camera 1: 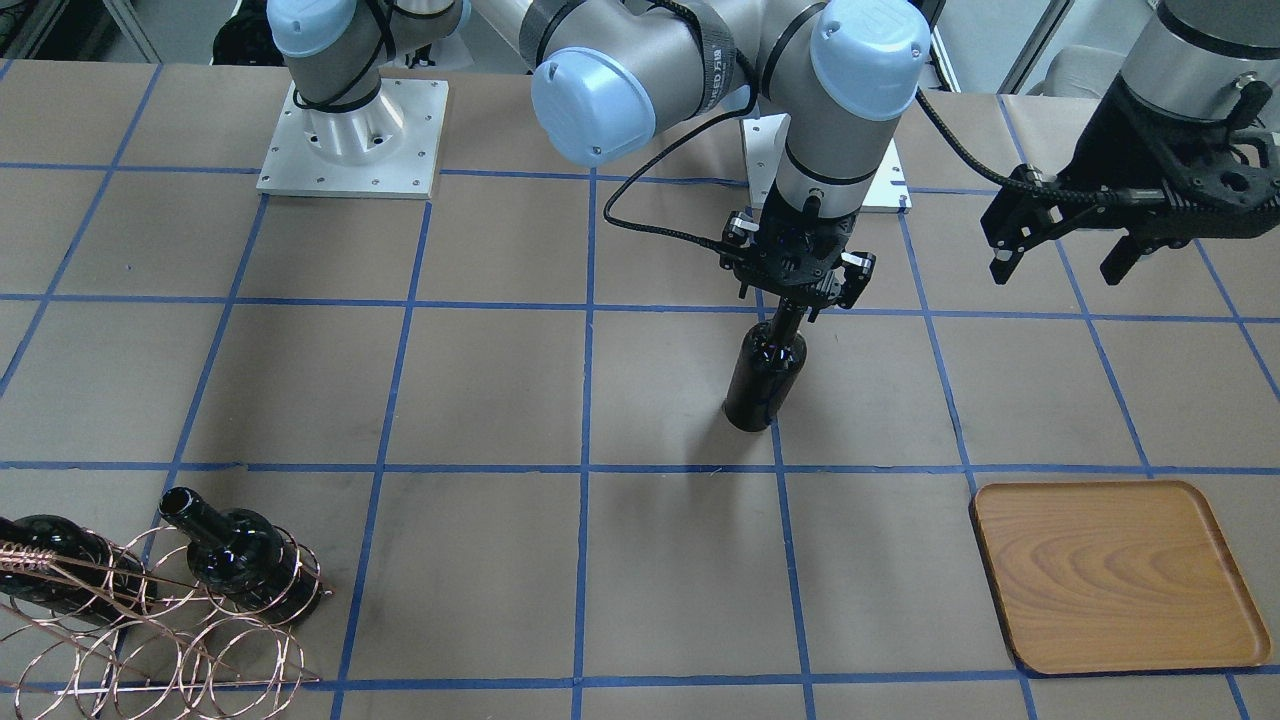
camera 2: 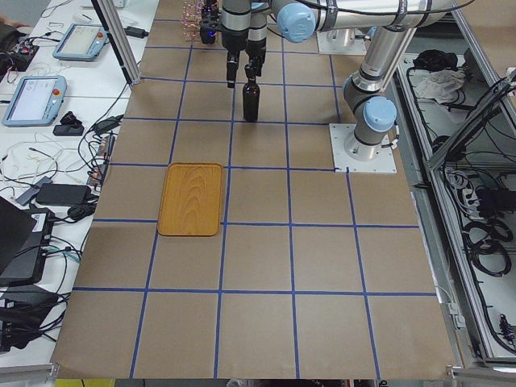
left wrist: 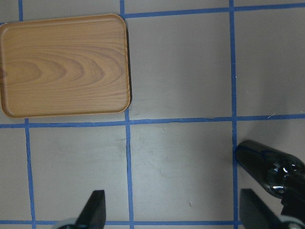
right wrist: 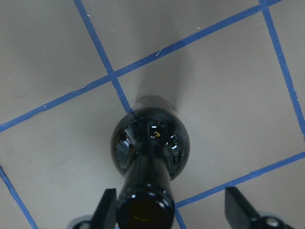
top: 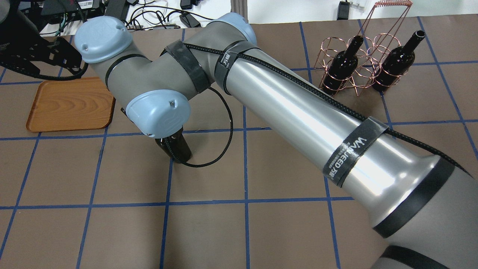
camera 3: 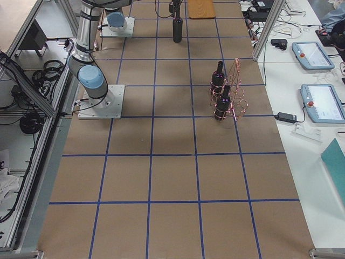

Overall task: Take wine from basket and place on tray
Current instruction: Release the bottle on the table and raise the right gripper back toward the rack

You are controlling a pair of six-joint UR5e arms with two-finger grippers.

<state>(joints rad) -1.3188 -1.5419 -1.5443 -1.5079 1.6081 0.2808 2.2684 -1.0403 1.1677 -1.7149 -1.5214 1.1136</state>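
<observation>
The black wine bottle stands upright on the table, and my left gripper should close next on its neck [camera 1: 787,323] [left wrist: 293,199], where my right gripper is open.
One black wine bottle [camera 1: 765,370] stands upright on the table, left of the wooden tray [camera 1: 1115,575] in the front-facing view. My right gripper [camera 1: 795,305] is open around its neck. In the right wrist view the bottle [right wrist: 150,140] sits close to one finger [right wrist: 107,207], the other stands well apart. My left gripper [camera 1: 1058,270] is open and empty, hovering above the table behind the tray; its wrist view shows the tray [left wrist: 64,64] and the bottle [left wrist: 264,164]. Two more bottles [top: 341,63] [top: 397,59] rest in the copper wire basket [top: 364,74].
The right arm [top: 298,112] reaches across the table into the left half, its cable [top: 224,149] looping beside the bottle. Two base plates [camera 1: 350,140] sit at the robot's edge. Blue tape lines grid the brown table.
</observation>
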